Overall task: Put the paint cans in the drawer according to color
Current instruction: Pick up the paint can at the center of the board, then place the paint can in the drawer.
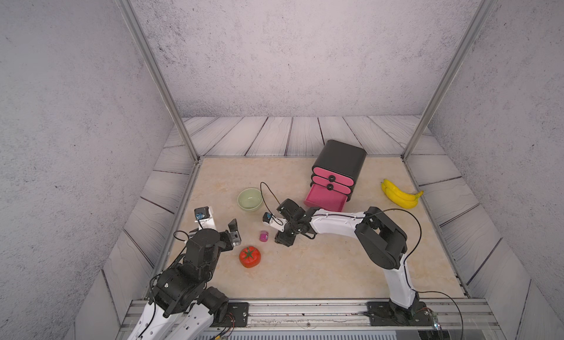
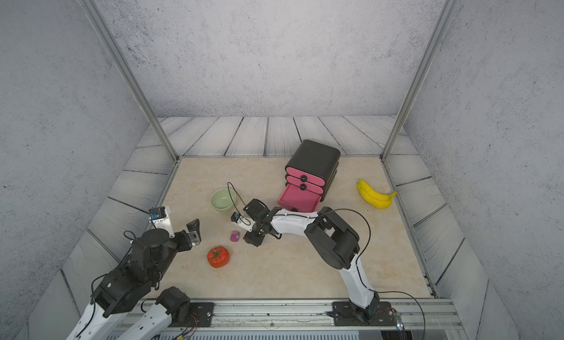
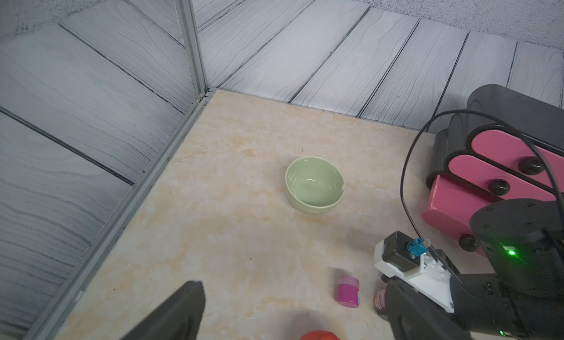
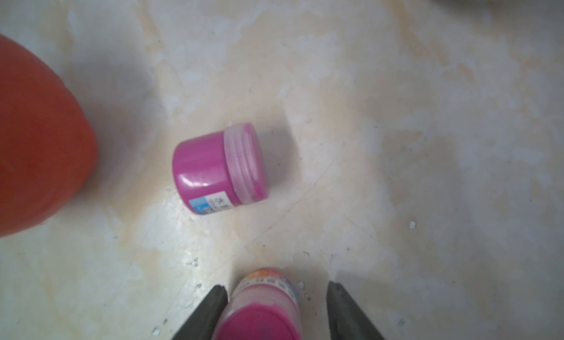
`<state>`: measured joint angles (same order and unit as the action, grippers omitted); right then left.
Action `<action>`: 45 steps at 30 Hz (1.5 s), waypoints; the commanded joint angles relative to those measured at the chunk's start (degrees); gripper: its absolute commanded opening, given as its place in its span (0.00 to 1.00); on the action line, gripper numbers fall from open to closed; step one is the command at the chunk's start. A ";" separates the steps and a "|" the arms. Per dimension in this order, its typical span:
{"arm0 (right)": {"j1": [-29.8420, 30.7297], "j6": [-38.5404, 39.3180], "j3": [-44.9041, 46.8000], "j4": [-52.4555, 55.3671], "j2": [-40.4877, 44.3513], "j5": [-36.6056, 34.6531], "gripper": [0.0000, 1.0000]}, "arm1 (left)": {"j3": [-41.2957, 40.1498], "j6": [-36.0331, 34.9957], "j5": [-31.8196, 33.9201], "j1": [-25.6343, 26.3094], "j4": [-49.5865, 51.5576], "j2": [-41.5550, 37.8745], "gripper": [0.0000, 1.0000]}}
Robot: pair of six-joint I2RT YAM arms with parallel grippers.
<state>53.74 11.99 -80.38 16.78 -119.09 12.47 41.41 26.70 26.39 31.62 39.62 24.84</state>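
Note:
I will next close my right gripper on the sides of the pink paint can just to the right of the magenta paint can (image 1: pixel 263 236) (image 3: pixel 348 291).
Two magenta paint cans show. One lies on its side (image 1: pixel 264 235) (image 2: pixel 235 235) (image 3: pixel 348 291) (image 4: pixel 219 167) between the tomato and my right gripper. The other stands upright (image 4: pixel 262 308) (image 3: pixel 379 298) between the jaws of my right gripper (image 4: pixel 276 288) (image 1: pixel 283 239); one finger touches it and a gap remains at the other finger. The black drawer cabinet (image 1: pixel 338 167) (image 2: pixel 312 166) (image 3: pixel 500 109) has its bottom pink drawer (image 1: pixel 326 198) (image 2: pixel 300 198) pulled out and the upper two shut. My left gripper (image 1: pixel 235 231) hangs open and empty left of the lying can.
A red tomato (image 1: pixel 249 256) (image 2: pixel 218 256) (image 4: pixel 36 140) sits just in front of the lying can. A pale green bowl (image 1: pixel 250 208) (image 3: pixel 311 208) stands behind it, left of the open drawer. A banana bunch (image 1: pixel 399 195) lies at the far right by the frame rail.

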 commanded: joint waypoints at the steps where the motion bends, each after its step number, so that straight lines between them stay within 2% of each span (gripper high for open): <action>1: 0.37 -0.47 -2.24 3.31 -2.50 1.03 0.53 | 0.73 -1.36 1.29 -0.24 -1.12 -0.01 0.98; 3: 0.36 -0.59 -2.58 3.63 -2.51 1.04 0.48 | 0.69 -1.55 1.22 -0.24 -1.36 -0.14 0.99; 5: 0.35 -0.73 -2.44 3.40 -2.00 1.31 0.38 | 0.69 -1.66 1.14 -0.24 -1.47 -0.14 0.98; 7: 0.29 -1.15 -1.79 2.82 -0.98 1.02 0.33 | 0.73 -1.74 0.95 -0.24 -1.47 -0.12 0.98; 11: 0.10 -4.45 2.50 -1.69 3.99 -2.15 0.33 | 0.78 -1.74 0.43 -0.24 -1.65 -0.23 0.98; 15: -1.24 -8.79 8.67 -6.58 11.69 -9.04 0.33 | 0.61 -1.67 -0.67 -0.24 -2.08 0.16 0.99; 19: -5.80 -12.20 13.79 -9.03 19.08 -15.65 0.34 | 0.34 -1.31 -2.51 -0.24 -2.94 1.12 0.98; 22: -10.47 -13.76 14.69 -8.78 21.60 -18.37 0.35 | 0.04 -1.06 -4.02 -0.24 -3.70 2.08 0.98; 28: -17.08 -14.85 10.15 -6.25 18.40 -21.87 0.35 | 0.08 -0.51 -5.90 -0.24 -4.46 3.46 0.99; 32: -18.28 -15.77 5.65 -4.20 13.77 -25.07 0.35 | -0.05 -0.36 -6.44 -0.23 -4.54 3.64 0.98; 37: -19.55 -17.95 1.03 -1.31 8.11 -24.95 0.35 | -0.01 -0.38 -6.92 -0.24 -4.55 4.06 0.98; 45: -20.20 -20.29 0.24 -0.91 4.48 -25.72 0.39 | 0.06 -0.46 -8.01 -0.24 -4.98 5.21 0.98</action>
<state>34.02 -6.46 -78.85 14.76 -111.96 -11.64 41.41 25.96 19.07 31.62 35.70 29.69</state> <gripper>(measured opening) 0.389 0.985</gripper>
